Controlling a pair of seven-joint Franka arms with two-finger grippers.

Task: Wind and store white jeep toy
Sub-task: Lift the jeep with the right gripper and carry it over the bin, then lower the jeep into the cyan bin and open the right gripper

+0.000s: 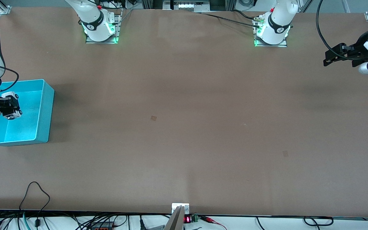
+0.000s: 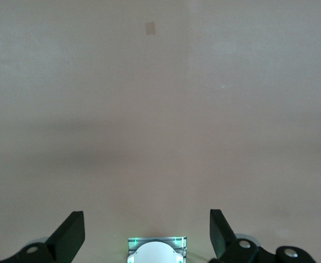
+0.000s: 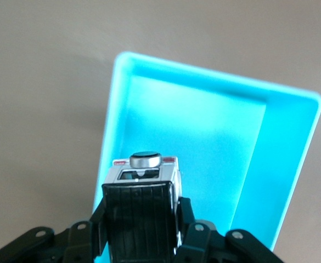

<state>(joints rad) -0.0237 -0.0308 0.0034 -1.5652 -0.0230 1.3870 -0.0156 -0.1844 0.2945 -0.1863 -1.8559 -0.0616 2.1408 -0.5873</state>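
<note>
I will set the white jeep toy, now held over that bin, on the turquoise bin's bottom, toward the arm bases [image 1: 27,106], with my right gripper.
My right gripper [image 1: 11,107] is shut on the white jeep toy [image 1: 11,103] and holds it over the turquoise bin [image 1: 45,108] at the right arm's end of the table. In the right wrist view the jeep [image 3: 141,211] shows its black roof panel and a spare wheel, clamped between the fingers above the bin's inside [image 3: 204,142]. My left gripper [image 1: 326,60] is open and empty, held high over the left arm's end of the table; its wrist view shows bare table and, at the bottom edge, a white arm base.
The bin has nothing else in it. The brown table [image 1: 184,127] carries small tape marks [image 1: 153,118]. Cables [image 1: 37,198] hang at the table edge nearest the front camera. The arm bases [image 1: 101,27] stand along the edge farthest from the front camera.
</note>
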